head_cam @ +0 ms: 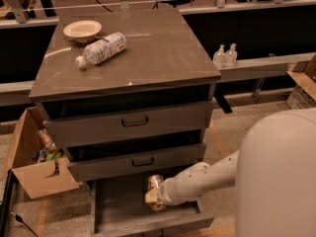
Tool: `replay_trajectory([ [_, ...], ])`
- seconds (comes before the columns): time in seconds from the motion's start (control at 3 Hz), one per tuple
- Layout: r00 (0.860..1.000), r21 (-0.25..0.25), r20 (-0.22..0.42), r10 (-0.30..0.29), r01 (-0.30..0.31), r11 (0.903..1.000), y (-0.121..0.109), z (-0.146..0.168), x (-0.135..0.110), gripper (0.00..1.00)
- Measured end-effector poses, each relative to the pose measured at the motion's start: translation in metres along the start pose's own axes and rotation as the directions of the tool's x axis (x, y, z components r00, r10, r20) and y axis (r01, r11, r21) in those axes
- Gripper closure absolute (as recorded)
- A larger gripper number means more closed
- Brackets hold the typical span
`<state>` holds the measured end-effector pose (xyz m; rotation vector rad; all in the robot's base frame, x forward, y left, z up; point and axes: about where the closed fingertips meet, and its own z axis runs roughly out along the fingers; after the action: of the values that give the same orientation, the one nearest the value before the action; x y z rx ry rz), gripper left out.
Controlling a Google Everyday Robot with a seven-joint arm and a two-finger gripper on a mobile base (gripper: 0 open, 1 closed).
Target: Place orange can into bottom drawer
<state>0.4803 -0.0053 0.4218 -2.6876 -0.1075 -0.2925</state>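
Observation:
Next, my gripper should lower the orange can before letting go, which is to leave it on the middle of the open bottom drawer's plank bottom (145,207).
The orange can (155,182) has a gold label and silver ends and is held inside the open bottom drawer (118,207), just above its plank floor near the middle. My gripper (153,198) is at the end of the white arm that reaches in from the right. It is shut on the can, just below the front of the middle drawer. The drawer is pulled out toward me and holds nothing else that I can see.
The middle drawer (140,161) and top drawer (129,123) stand slightly open above. A clear water bottle (101,49) and a bowl (82,30) lie on the cabinet top. A cardboard box (28,173) sits left on the floor. Two small bottles (224,56) stand on a ledge at the right.

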Motion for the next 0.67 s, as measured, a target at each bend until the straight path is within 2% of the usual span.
replay_trajectory([
  [0.33,0.997,0.023,0.024,-0.068,0.068,0.9975,0.020,0.060,-0.006,1.00],
  [0.67,0.994,0.054,0.040,-0.097,0.095,0.9940,0.029,0.108,-0.009,1.00],
])
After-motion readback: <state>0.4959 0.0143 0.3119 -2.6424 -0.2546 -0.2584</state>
